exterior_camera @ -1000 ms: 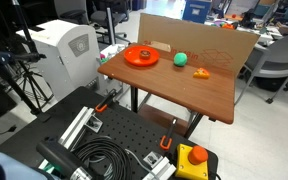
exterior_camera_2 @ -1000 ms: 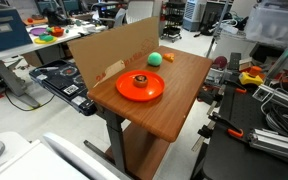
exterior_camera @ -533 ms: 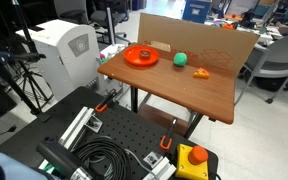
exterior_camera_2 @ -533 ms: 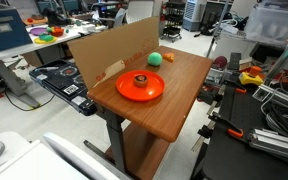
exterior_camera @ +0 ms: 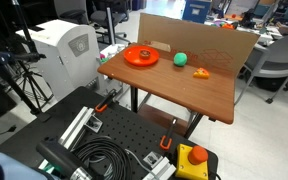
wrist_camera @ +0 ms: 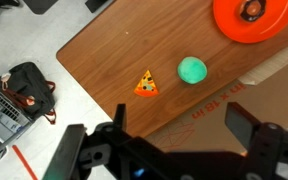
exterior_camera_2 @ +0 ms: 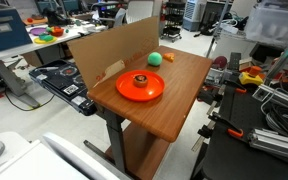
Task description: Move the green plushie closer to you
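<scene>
The robot's gripper needs to next close on the top of the green plushie [exterior_camera: 180, 56] [wrist_camera: 192, 70], which is between the orange plate and the small flat orange toy.
The green plushie [exterior_camera: 181, 59] is a small teal ball on the brown table [exterior_camera: 189, 95], near the cardboard wall [exterior_camera: 196, 38]. It also shows in the other exterior view [exterior_camera_2: 155, 59] and in the wrist view [wrist_camera: 192, 69]. A round orange plate [exterior_camera: 141, 56] with a small dark object on it lies to one side of it, and a small flat orange toy [exterior_camera: 200, 72] to the other. My gripper [wrist_camera: 179, 130] shows only in the wrist view. It is open and empty, high above the cardboard wall [wrist_camera: 219, 105], well apart from the plushie.
A white printer [exterior_camera: 69, 50] stands beside the table. A box with a red button [exterior_camera: 192, 160] and coiled cables [exterior_camera: 104, 160] lie on the black base in front. A chair [exterior_camera: 274, 62] stands past the table. A black and red backpack [wrist_camera: 24, 92] lies on the floor.
</scene>
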You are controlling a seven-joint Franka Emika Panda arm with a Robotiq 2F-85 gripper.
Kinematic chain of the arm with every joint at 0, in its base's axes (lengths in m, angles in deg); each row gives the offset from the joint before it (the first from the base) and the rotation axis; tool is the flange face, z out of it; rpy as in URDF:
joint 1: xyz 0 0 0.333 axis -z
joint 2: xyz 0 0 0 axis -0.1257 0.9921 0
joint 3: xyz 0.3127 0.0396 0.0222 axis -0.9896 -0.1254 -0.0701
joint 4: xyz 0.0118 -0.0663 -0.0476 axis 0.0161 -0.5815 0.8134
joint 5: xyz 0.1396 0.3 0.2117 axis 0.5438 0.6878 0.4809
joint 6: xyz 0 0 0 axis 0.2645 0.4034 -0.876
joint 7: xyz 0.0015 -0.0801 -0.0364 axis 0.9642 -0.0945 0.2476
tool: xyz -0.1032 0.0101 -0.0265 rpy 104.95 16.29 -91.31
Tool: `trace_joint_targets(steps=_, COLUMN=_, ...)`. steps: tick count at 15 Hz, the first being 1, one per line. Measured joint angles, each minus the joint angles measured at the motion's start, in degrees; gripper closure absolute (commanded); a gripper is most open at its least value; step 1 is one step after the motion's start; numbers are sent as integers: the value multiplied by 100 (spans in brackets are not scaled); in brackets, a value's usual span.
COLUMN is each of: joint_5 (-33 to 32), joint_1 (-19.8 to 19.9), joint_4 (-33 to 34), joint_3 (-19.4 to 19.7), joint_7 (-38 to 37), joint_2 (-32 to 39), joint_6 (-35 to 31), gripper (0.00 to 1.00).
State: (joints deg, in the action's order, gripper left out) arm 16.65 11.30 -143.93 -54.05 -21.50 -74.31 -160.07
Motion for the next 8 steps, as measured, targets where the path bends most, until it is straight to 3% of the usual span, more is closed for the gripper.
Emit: trace_joint_targets(steps=8, joint_5=291, joint_1=-257, joint_4=544, joint_3=134, joint_7=-774, joint_2=1397, joint_6=-1123, gripper=0)
